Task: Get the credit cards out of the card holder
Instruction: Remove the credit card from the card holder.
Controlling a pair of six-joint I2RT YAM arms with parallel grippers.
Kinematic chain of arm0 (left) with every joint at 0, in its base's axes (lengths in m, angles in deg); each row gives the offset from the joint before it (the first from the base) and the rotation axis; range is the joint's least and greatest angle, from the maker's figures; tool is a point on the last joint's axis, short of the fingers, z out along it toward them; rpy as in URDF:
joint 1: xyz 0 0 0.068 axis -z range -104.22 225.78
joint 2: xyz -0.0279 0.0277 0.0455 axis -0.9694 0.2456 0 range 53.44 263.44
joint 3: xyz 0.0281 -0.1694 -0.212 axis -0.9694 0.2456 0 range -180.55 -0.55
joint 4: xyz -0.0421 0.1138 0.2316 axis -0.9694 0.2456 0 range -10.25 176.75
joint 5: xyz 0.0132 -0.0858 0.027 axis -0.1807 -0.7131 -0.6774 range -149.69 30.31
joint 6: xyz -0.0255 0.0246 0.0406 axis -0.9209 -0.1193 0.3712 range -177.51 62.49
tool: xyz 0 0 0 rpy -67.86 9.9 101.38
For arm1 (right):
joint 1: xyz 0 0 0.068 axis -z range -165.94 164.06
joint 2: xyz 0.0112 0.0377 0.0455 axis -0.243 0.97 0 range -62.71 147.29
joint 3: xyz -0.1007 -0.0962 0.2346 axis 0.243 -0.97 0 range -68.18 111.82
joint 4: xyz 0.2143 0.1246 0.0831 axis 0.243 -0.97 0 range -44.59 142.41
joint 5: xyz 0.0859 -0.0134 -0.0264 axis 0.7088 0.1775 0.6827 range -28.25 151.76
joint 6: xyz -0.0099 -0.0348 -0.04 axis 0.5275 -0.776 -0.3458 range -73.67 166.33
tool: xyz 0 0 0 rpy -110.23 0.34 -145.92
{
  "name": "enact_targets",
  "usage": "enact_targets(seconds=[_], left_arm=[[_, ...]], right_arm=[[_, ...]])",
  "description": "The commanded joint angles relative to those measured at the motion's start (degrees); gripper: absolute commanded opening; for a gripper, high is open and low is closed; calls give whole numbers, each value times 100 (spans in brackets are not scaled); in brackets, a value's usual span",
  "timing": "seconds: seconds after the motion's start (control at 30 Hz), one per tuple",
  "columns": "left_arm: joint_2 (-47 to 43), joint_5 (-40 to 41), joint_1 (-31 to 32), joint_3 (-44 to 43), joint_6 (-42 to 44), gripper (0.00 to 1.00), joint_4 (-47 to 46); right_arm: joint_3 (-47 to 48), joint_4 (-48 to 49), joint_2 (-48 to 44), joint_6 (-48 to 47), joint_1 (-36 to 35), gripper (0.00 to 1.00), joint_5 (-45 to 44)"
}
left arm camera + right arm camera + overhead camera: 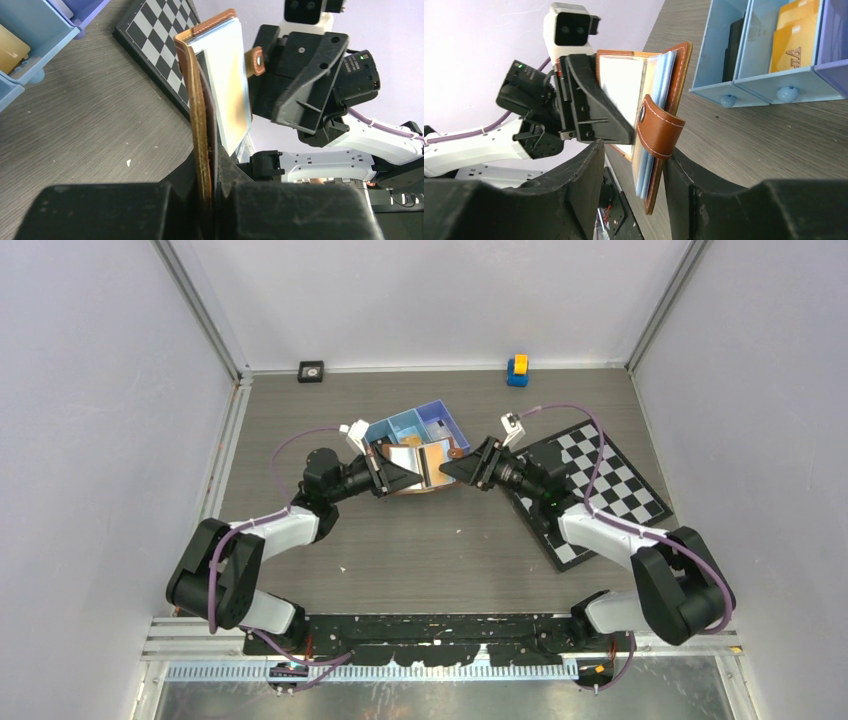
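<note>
I should hold the clasp side with my right gripper while my left gripper, now shut on the brown cover, takes the orange card's edge (431, 465).
The brown card holder (428, 464) hangs open in the air between my two grippers. My left gripper (212, 200) is shut on its near brown cover (200, 120); a whitish card (227, 85) stands beside that cover. My right gripper (634, 170) is open, its jaws on either side of the other cover (680, 70) with its strap clasp (656, 125). Pale blue credit cards (655, 95) stick out of that cover between the jaws. The right-hand finger lies against the brown leather; the left-hand finger stands apart. Orange cards (794, 35) lie in the blue tray.
The blue three-compartment tray (395, 428) stands just behind the grippers, also in the right wrist view (724, 60). The chequered board (610, 485) lies at the right under my right arm. A small blue-and-yellow block (517, 370) and a black square (311, 371) sit at the back wall.
</note>
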Motion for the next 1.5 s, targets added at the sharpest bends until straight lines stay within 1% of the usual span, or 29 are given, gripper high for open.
enact_targets(seconds=[0.0,0.03,0.1,0.17,0.2,0.23,0.3,0.33,0.37,0.43,0.5,0.57,0.6,0.63,0.67,0.7,0.77,0.8,0.97,1.07,1.13,1.27,1.37,1.43,1.47], left_arm=[[-193,-191,73,-209,61,0,-286],[-190,-206,72,-212,59,0,-298],[-190,-203,75,-208,62,0,-336],[-204,-156,53,-185,97,0,-281],[-222,-124,29,-175,139,3,-189],[-270,-49,-21,-146,189,12,-58],[-460,236,-168,-32,284,25,321],[-566,396,-273,19,358,29,573],[-687,579,-379,48,453,33,892],[-982,1054,-516,-1,686,42,1819],[-1310,1618,-582,-72,926,49,2671],[-1659,1974,-587,-63,1126,53,3054],[-1840,2027,-587,-14,1182,54,3046],[-1994,1946,-580,62,1211,54,2858],[-2097,1791,-572,159,1201,52,2532],[-2172,1604,-563,227,1140,49,2209],[-2296,1282,-438,300,1100,40,1514],[-2333,1210,-320,304,1165,37,1376],[-2256,1077,233,97,1513,21,1304],[-1879,810,370,-103,1473,16,1230],[-1605,649,397,-241,1396,14,1232],[-1336,647,397,-324,1309,18,1289],[-1357,970,397,-415,1469,20,1877],[-1360,1061,377,-404,1502,24,1949],[-1355,1054,360,-391,1443,27,1906]], right_arm=[[342,113,241,45,-4,49,124],[355,107,281,51,-1,45,141],[373,108,315,64,1,30,151],[368,112,303,87,-3,19,132],[353,112,274,88,-2,14,99],[324,92,237,87,3,10,1],[235,41,135,88,48,4,-203],[163,11,81,87,104,1,-283],[122,-7,20,90,150,1,-353],[77,-110,-108,23,188,0,-461],[91,-291,-210,-112,190,1,-539],[98,-426,-294,-202,189,0,-617],[102,-498,-323,-252,189,1,-660],[115,-583,-345,-290,190,1,-706],[130,-650,-353,-321,181,0,-731],[149,-709,-336,-349,181,0,-762],[168,-744,-268,-353,180,0,-795],[184,-730,-229,-344,186,0,-773],[251,-701,-97,-377,109,1,-704],[279,-678,-78,-388,23,0,-658],[310,-633,-69,-395,-48,1,-597],[339,-604,-92,-470,-199,0,-554],[254,-147,-91,-296,-218,1,-305],[197,176,-75,-147,-223,1,-125],[185,304,-57,-86,-222,1,-49]])
